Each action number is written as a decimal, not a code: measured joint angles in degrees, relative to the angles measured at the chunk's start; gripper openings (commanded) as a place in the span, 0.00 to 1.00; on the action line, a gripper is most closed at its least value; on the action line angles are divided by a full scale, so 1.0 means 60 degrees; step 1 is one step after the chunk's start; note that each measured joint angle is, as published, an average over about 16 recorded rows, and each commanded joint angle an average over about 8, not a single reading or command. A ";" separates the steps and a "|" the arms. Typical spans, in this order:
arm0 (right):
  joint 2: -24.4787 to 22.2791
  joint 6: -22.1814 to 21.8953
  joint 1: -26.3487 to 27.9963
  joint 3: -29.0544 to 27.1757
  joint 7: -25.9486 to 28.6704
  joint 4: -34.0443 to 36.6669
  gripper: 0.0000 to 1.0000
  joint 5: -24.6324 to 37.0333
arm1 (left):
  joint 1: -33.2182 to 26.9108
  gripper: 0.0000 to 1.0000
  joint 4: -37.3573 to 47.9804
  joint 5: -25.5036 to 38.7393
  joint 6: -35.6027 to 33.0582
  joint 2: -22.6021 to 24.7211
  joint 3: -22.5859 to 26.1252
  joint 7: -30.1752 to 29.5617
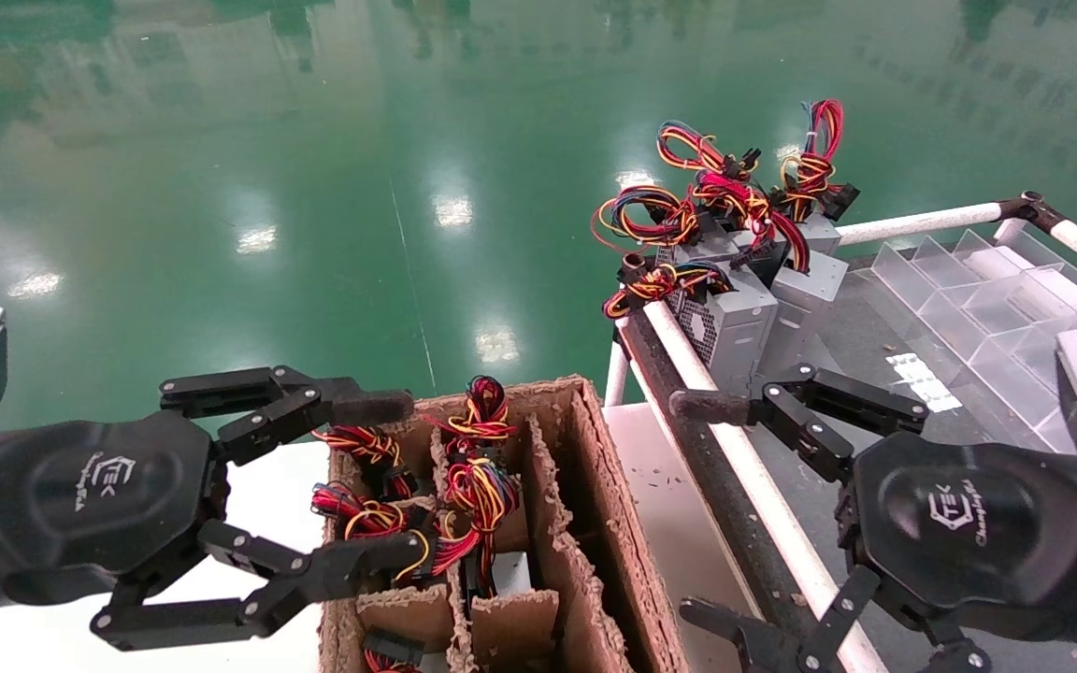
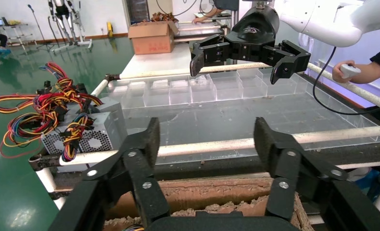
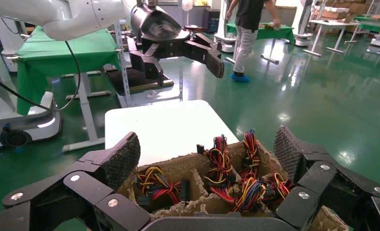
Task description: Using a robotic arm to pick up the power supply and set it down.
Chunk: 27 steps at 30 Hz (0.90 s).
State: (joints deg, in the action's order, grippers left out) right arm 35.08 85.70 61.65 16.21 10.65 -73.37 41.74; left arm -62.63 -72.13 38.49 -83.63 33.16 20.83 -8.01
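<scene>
My right gripper needs to close on the wire bundle (image 1: 483, 492) (image 3: 249, 191) of the power supply in the middle section of the cardboard box, where the power supply's grey top shows.
Several grey power supplies (image 1: 742, 329) stand bunched at the far left corner of the right-hand table, their red, yellow and black wire bundles (image 1: 721, 192) sticking up; the left wrist view shows them too (image 2: 89, 137). More wire bundles (image 1: 478, 477) poke out of a divided cardboard box (image 1: 595, 486), with one grey unit under them partly showing. My left gripper (image 1: 384, 479) hovers open over the box's left side, holding nothing. My right gripper (image 1: 693, 509) hangs open over the gap between box and table, also holding nothing. In the right wrist view the box's bundles (image 3: 221, 168) lie beyond my open right gripper (image 3: 207, 149).
A white pipe rail (image 1: 744, 458) edges the right table, which carries a clear divided tray (image 1: 987, 299). The cardboard box sits on a white table (image 1: 267, 486). Green floor lies beyond. A person (image 3: 248, 29) walks far off; a hand with a controller (image 2: 354, 71) is near the tray.
</scene>
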 measured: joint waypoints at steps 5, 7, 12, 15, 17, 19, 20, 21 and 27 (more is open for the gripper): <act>0.0000 0.0000 0.0000 0.0000 0.0000 0.0000 1.00 0.0000 | 0.0000 0.00 0.0000 0.0000 0.0000 0.0000 0.0000 0.0000; 0.0000 0.0000 0.0000 0.0000 0.0000 0.0000 1.00 0.0000 | 0.0000 0.00 0.0000 0.0000 0.0000 0.0000 0.0000 0.0000; 0.0000 0.0000 0.0000 0.0000 0.0000 0.0000 1.00 0.0000 | 0.0000 0.00 0.0000 0.0000 0.0000 0.0000 0.0000 0.0000; 0.0000 0.0000 0.0000 0.0000 0.0000 0.0000 1.00 0.0000 | 0.0000 0.00 0.0000 0.0000 0.0000 0.0000 0.0000 0.0000; 0.0000 0.0000 0.0000 0.0000 0.0000 0.0000 1.00 0.0000 | 0.0000 0.00 0.0000 0.0000 0.0000 0.0000 0.0000 0.0000; 0.0000 0.0000 0.0000 0.0000 0.0000 0.0000 1.00 0.0000 | 0.0000 0.00 0.0000 0.0000 0.0000 0.0000 0.0000 0.0000; 0.0000 0.0000 0.0000 0.0000 0.0000 0.0000 1.00 0.0000 | 0.0000 0.00 0.0000 0.0000 0.0000 0.0000 0.0000 0.0000; 0.0000 0.0000 0.0000 0.0000 0.0000 0.0000 1.00 0.0000 | 0.0000 0.00 0.0000 0.0000 0.0000 0.0000 0.0000 0.0000; 0.0000 0.0000 0.0000 0.0000 0.0000 0.0000 1.00 0.0000 | 0.0000 0.00 0.0000 0.0000 0.0000 0.0000 0.0000 0.0000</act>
State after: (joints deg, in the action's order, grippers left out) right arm 35.08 85.70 61.65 16.21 10.65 -73.37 41.74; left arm -62.63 -72.13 38.49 -83.63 33.16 20.83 -8.01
